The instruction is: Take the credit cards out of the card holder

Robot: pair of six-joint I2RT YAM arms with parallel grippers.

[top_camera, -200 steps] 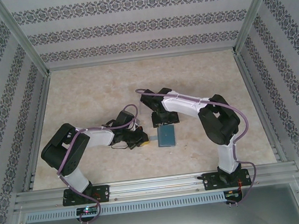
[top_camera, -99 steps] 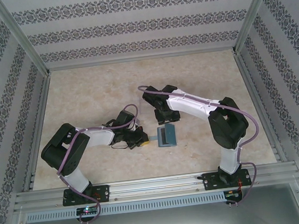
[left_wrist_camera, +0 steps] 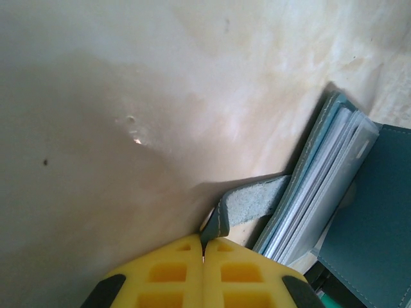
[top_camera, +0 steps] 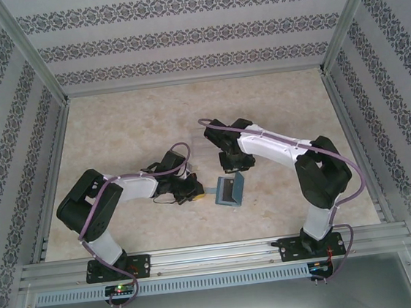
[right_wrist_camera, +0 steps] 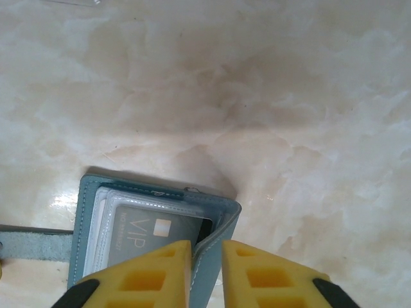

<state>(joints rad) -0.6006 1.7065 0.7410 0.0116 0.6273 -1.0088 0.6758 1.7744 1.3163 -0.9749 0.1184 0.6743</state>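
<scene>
The card holder's cover leans half raised beside the credit card. Next, my right gripper takes the cover by its outer edge [top_camera: 242, 182] and spreads it open first.
The teal card holder [top_camera: 229, 190] lies at the table's middle, its cover raised part way. My left gripper [top_camera: 193, 193] is shut on its little side tab [left_wrist_camera: 250, 202], yellow fingertips [left_wrist_camera: 180, 269] pressed together. From above, my right gripper [right_wrist_camera: 207, 247] has its jaws still apart at the raised cover's edge [right_wrist_camera: 221, 224]. Under a clear sleeve inside lies a grey credit card [right_wrist_camera: 151, 234] marked VIP. In the left wrist view the card holder [left_wrist_camera: 372, 212] stands open, with pale sleeve and card edges [left_wrist_camera: 321, 186] stacked in it.
A clear plastic box [top_camera: 199, 152] sits faintly just behind the card holder. Bare marble tabletop [top_camera: 114, 127] spreads all round, fenced by aluminium rails [top_camera: 201, 256] and patterned walls.
My right gripper's jaws are still parted and the arm has shifted right. The card holder's cover has risen from flat to part open. The left arm has not moved.
</scene>
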